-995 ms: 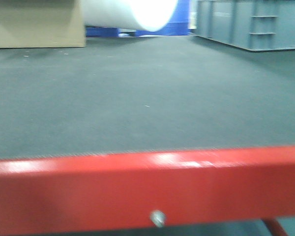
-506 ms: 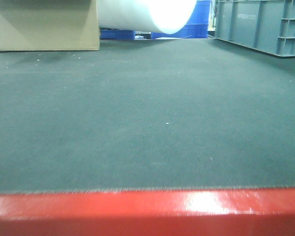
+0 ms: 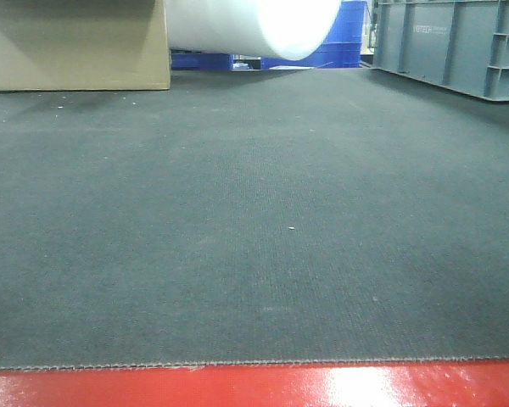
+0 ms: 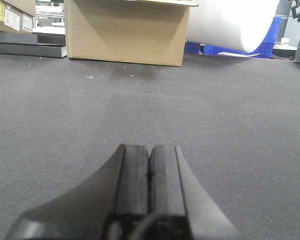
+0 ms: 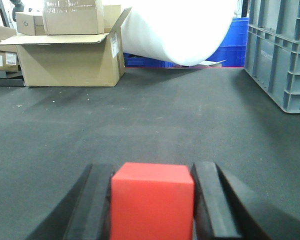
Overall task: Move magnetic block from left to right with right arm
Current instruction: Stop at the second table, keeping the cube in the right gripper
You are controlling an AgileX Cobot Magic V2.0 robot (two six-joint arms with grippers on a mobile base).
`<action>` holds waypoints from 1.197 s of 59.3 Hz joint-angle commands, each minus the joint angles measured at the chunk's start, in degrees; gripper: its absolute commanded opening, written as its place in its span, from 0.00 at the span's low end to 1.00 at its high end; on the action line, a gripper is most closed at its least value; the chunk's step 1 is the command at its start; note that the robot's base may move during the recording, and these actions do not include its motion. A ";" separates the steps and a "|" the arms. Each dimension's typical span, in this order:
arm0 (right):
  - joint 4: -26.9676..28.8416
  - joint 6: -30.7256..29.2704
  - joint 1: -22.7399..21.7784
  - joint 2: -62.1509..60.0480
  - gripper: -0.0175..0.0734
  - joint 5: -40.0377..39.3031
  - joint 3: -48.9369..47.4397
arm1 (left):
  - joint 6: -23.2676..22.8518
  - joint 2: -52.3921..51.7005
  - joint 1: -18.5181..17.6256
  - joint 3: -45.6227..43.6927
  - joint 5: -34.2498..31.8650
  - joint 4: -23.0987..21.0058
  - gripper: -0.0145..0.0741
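The robot's right gripper needs to set the magnetic block down on the small white speck (image 3: pixel 291 214) in the middle of the dark carpet.
In the right wrist view, the magnetic block (image 5: pixel 152 205), a plain red cube, sits between the two black fingers of my right gripper (image 5: pixel 152 169). Both pads press against the block's sides, so the gripper is shut on it, well above the dark carpeted surface (image 5: pixel 155 120). In the left wrist view, my left gripper (image 4: pixel 149 150) is shut with its pads touching and nothing held, low over the same carpet. Neither gripper nor the block shows in the front-facing view.
Open cardboard boxes (image 5: pixel 70 55) stand at the back left. A large white roll (image 5: pixel 180 30) lies at the back centre, with blue crates (image 5: pixel 232 45) behind it. A grey plastic crate (image 5: pixel 282 55) is at the right. A red bar (image 3: pixel 254 388) crosses the front view's bottom edge.
In the front view the red bar has dropped from filling the lower third to a thin strip at the bottom edge. The blur has cleared and more carpet shows.
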 commanded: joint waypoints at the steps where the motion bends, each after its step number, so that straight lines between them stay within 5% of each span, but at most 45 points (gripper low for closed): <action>1: -0.74 -0.39 -0.33 1.06 0.37 -5.05 -1.64 | -0.38 -0.77 -0.17 0.53 -5.30 0.00 0.03; 41: 0.15 -0.39 -0.33 3.49 0.34 -7.69 -2.54 | -0.38 -0.77 -0.17 0.53 -5.30 0.00 0.03; 51: 3.77 -1.62 -0.21 15.60 0.35 -7.90 -7.39 | -0.38 -0.77 -0.17 0.53 -5.30 0.00 0.03; 60: 10.05 -10.42 0.41 30.39 0.35 -8.35 -14.33 | -0.38 -0.77 -0.17 0.53 -5.30 0.00 0.03; 71: 13.45 -16.61 6.79 46.18 0.35 -8.30 -22.40 | -0.38 -0.77 -0.17 0.53 -5.30 0.00 0.03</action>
